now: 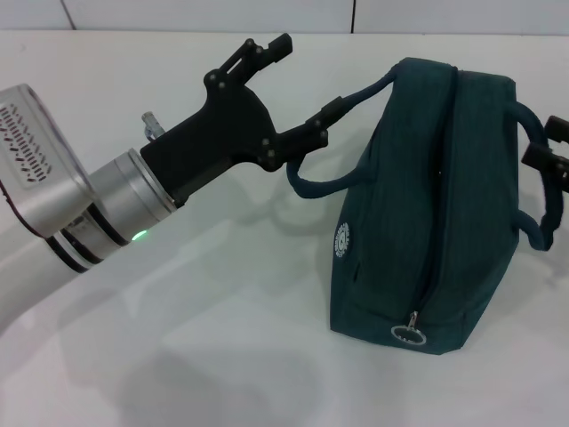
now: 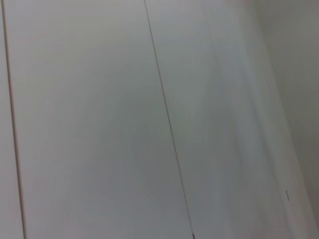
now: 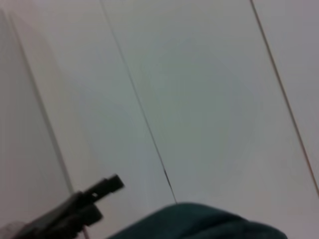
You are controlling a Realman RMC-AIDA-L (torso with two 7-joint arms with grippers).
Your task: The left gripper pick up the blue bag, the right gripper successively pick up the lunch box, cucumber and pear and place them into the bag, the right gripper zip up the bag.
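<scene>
Next, I move my right gripper next to the blue bag's zipper, where I will close it on its metal ring pull [image 1: 410, 336] at the near end.
The blue bag [image 1: 436, 205] lies on the white table [image 1: 222, 311], its zipper line running down to a metal ring pull [image 1: 409, 334]. My left gripper [image 1: 298, 89] is open at the bag's left handle [image 1: 307, 182], its lower finger touching the strap. My right gripper [image 1: 551, 147] shows only as black parts at the right edge, by the bag's right handle [image 1: 542, 222]. The right wrist view catches the top of the bag [image 3: 199, 221] and a black finger [image 3: 102, 188]. Lunch box, cucumber and pear are out of view.
The table runs bare to the left of and in front of the bag. A pale wall [image 1: 267, 13] with vertical seams stands behind it, and the left wrist view shows only that wall [image 2: 149, 119].
</scene>
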